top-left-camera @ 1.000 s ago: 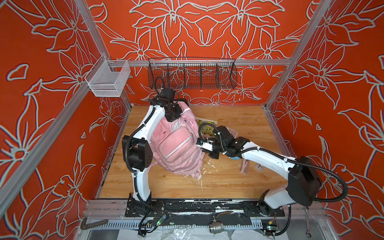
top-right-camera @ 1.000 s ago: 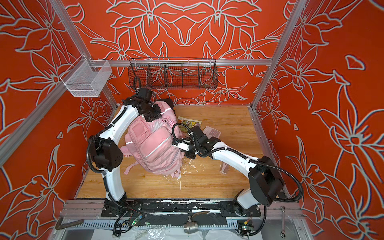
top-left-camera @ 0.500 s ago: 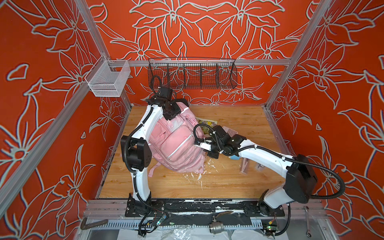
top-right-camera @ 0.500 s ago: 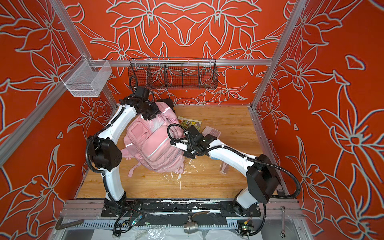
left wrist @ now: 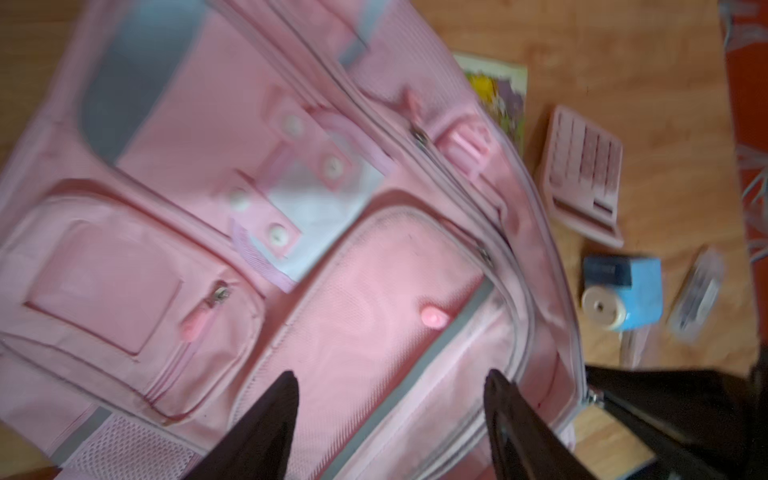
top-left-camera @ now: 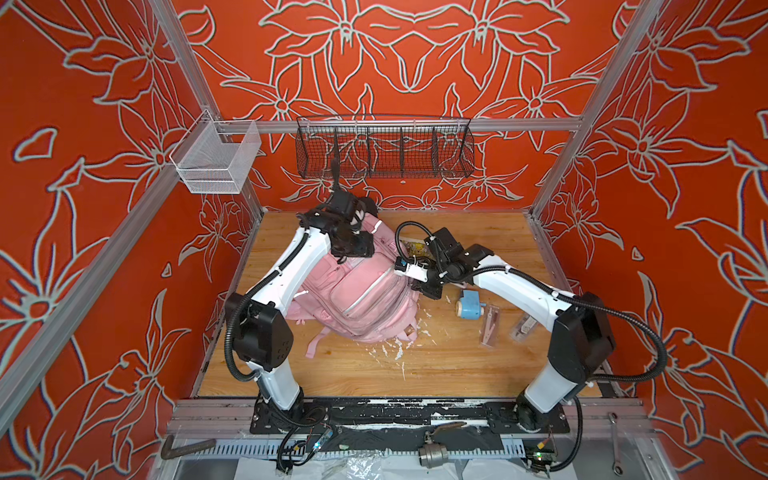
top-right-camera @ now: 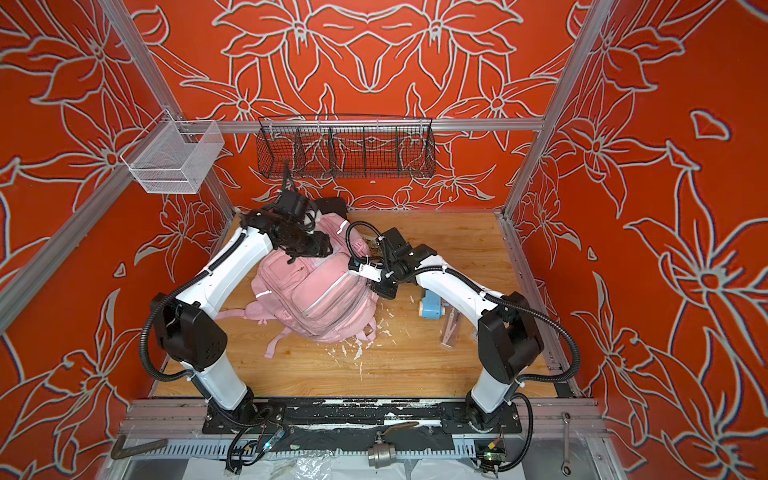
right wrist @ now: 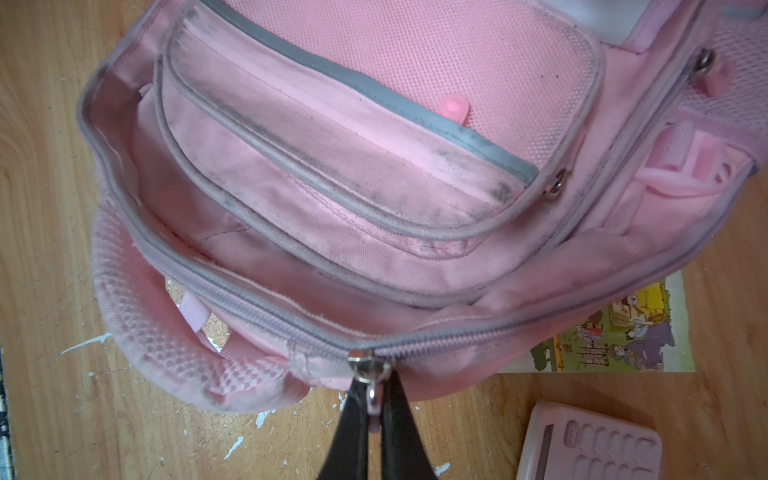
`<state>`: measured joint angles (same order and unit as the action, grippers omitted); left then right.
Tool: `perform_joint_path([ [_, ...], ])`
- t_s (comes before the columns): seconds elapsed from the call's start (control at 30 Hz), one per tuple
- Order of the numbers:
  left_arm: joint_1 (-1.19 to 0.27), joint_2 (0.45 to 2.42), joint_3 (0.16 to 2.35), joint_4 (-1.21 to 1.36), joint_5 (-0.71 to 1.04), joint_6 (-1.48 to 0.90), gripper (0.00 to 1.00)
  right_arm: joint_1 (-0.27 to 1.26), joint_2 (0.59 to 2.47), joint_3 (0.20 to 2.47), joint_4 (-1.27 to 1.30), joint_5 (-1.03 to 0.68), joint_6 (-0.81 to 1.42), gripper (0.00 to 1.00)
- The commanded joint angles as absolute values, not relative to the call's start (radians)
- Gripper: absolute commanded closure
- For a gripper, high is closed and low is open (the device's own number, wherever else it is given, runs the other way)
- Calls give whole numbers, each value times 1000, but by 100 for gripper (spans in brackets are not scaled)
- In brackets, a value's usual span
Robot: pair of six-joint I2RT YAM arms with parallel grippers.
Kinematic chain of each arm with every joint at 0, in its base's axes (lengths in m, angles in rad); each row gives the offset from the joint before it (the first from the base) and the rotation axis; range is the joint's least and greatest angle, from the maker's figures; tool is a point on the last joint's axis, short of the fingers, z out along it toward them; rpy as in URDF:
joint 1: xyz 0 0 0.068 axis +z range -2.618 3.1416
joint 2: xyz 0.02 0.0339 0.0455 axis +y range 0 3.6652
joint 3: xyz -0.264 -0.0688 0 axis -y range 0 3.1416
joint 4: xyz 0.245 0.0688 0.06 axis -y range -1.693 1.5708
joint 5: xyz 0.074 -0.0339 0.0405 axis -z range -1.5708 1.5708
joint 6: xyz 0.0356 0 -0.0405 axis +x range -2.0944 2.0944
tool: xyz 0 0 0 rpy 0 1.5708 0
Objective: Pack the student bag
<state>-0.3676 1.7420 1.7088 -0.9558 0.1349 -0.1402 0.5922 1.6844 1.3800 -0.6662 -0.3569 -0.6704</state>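
Note:
I need to next close my left gripper on the big front pocket's raised edge (top-left-camera: 390,299) (left wrist: 484,412), beside the grey stripe on the student bag's side nearest my right gripper.
The student bag (top-left-camera: 365,303) (top-right-camera: 320,299) is a pale pink backpack lying front-up on the wooden floor. My left gripper (left wrist: 390,376) (top-left-camera: 353,245) hovers open over its front pockets near the top end, nothing between the fingers. My right gripper (right wrist: 374,386) (top-left-camera: 428,289) is shut on the metal zipper pull (right wrist: 365,365) of the main zip at the bag's right side. The zip (right wrist: 249,299) runs closed along the side the right wrist view shows. The bag's inside is hidden.
A pink calculator (left wrist: 582,174) (right wrist: 590,444), a blue pencil sharpener (top-left-camera: 469,303) and two clear packets (top-left-camera: 490,328) lie right of the bag. A picture book (right wrist: 615,332) sticks out from under it. A black wire basket (top-left-camera: 384,151) hangs on the back rail and a white mesh basket (top-left-camera: 216,162) on the left rail.
My left gripper has opened and let go of the bag's top end. The right gripper has stayed shut on the zipper pull and shifted only slightly.

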Motion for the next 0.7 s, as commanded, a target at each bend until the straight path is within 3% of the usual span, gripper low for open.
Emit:
perform_joint_path([
  [0.0,-468,1710,1628,-976,65,34,30,572,1696,1436,-693,-446,-703,100],
  [0.23,-500,1664,1455,-844,91,2,30,549,1691,1436,-683,-501,-709,100],
  [0.67,-503,1637,1323,-773,188,18,28,537,1694,1430,-675,-520,-703,100],
])
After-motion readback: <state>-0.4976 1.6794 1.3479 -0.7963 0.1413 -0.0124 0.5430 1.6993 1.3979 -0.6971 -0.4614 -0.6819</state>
